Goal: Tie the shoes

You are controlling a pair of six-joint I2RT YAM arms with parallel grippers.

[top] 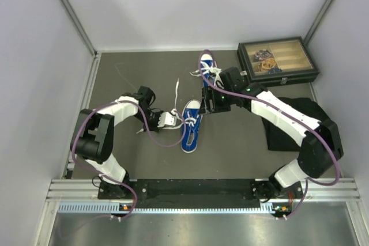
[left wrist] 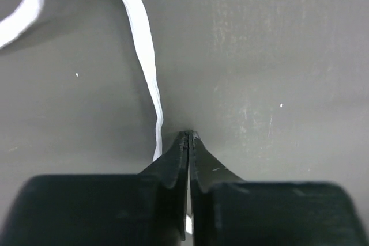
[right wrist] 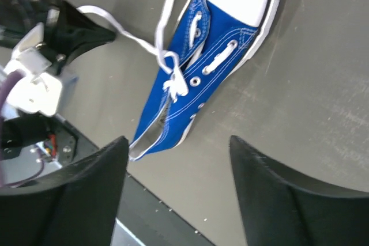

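The white lace runs past the side of my closed left fingertips, not between them, so next I open that gripper and take the lace well out from the near shoe.
Two blue sneakers lie on the dark table. The near one (top: 191, 126) lies in the middle with its white toe cap pointing away; the far one (top: 209, 68) lies at the back with loose laces. My left gripper (top: 172, 118) is just left of the near shoe and shut on one of its white laces (left wrist: 151, 79). In the left wrist view the jaws (left wrist: 189, 133) are pressed together, with lace beside and between them. My right gripper (top: 210, 105) is open and empty above the table between the shoes. In its view (right wrist: 179, 142) the near shoe (right wrist: 202, 73) lies ahead.
A dark glass-lidded box (top: 277, 60) stands at the back right. A black cloth (top: 288, 124) lies under my right arm. White walls close in both sides, and an aluminium rail (top: 202, 191) runs along the near edge.
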